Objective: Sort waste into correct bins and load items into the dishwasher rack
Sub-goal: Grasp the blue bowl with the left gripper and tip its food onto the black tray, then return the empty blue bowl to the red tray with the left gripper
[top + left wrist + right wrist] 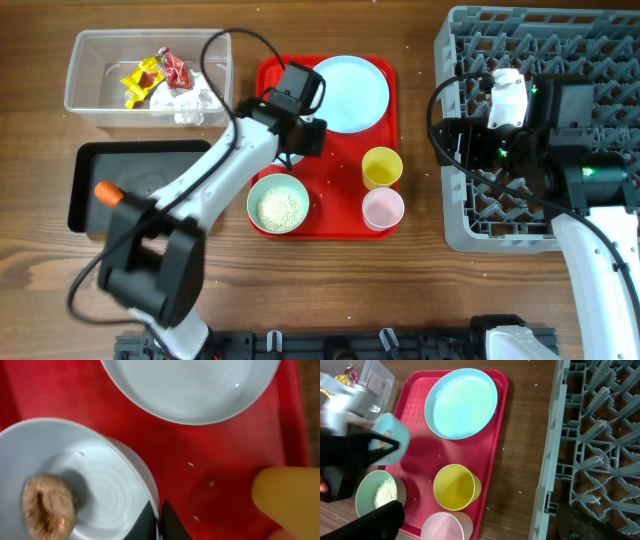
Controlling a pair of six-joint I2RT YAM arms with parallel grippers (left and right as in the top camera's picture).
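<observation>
I will let go of the light blue bowl, now held over the red tray, with my left gripper on the red tray (283,134) behind the bowl of white rice.
My left gripper (293,150) (159,522) is shut on the rim of a small light blue bowl (100,480) holding a brown food lump (47,507), over the flat red tray. In the right wrist view this bowl (390,432) is tilted above the tray. A second bowl (278,203) holds white rice. The light blue plate (347,93), yellow cup (381,167) and pink cup (382,209) stand on the tray. My right gripper (455,140) (480,522) is open and empty over the left edge of the grey dishwasher rack (600,40).
The clear tub (90,95) at the back left holds yellow and red wrappers (155,75) and white tissue (185,103). The black tray (150,160) in front of it holds the orange carrot (106,192). Loose rice grains (190,464) lie on the red tray (340,225).
</observation>
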